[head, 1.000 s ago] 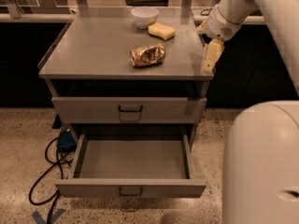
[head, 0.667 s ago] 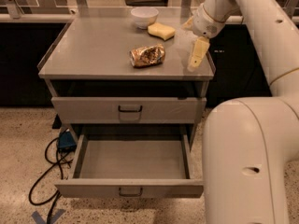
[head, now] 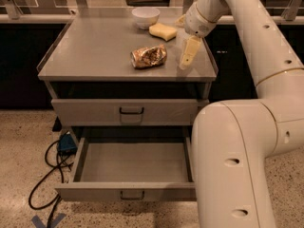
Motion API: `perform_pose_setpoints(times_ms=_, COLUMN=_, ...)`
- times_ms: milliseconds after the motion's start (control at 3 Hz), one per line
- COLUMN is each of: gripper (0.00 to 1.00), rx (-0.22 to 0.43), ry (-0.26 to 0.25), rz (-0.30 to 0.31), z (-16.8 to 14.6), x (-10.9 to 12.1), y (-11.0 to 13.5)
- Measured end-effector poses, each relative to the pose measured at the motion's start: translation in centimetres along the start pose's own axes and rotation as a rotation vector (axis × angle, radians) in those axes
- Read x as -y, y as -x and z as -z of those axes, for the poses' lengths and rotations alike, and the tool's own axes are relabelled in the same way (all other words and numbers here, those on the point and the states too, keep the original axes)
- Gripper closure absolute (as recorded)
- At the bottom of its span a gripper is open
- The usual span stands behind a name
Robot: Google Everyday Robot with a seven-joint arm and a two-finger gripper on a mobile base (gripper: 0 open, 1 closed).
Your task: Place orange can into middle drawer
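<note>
I should grip the end [head: 161,54] of the orange can nearer the pale yellow sponge.
The orange can [head: 148,57] lies on its side, dented, on the gray cabinet top [head: 90,51], right of centre. My gripper [head: 188,53] hangs just to the right of the can, close above the top near its right edge, with a small gap between them. It holds nothing that I can see. The middle drawer [head: 128,192] is pulled out below, and its gray floor is bare.
A white bowl [head: 145,17] and a pale yellow sponge [head: 163,31] sit at the back of the top. The upper drawer front [head: 95,111] is closed. Black cables and a blue box [head: 65,144] lie on the floor at left. My white arm [head: 237,165] fills the right foreground.
My gripper has moved left along the cabinet's right edge, closer to the can. The can, bowl, sponge and open drawer have not moved.
</note>
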State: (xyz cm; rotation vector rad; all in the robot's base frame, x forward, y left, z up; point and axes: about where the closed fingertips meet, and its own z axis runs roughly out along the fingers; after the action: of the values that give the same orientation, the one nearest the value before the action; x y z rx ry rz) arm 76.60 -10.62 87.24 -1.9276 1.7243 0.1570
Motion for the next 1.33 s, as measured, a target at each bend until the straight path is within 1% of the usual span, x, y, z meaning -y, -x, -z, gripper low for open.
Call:
perform_pose_setpoints(times_ms=333, gripper=0.0, rx=0.066, ry=0.015, rz=0.015, z=-1.2, x=-0.2, y=0.1)
perform_pose_setpoints(times_ms=667, gripper=0.0, rx=0.135, ry=0.033, rz=0.036, z=-3.8, x=0.2, y=1.3)
perform_pose_setpoints(times_ms=1000, gripper=0.0, rx=0.151, ry=0.022, rz=0.036, z=-4.2, x=0.6, y=1.6)
perform_pose_setpoints(times_ms=1333, gripper=0.0, rx=0.267, ry=0.011, rz=0.043, z=-4.4, x=0.4, y=1.9)
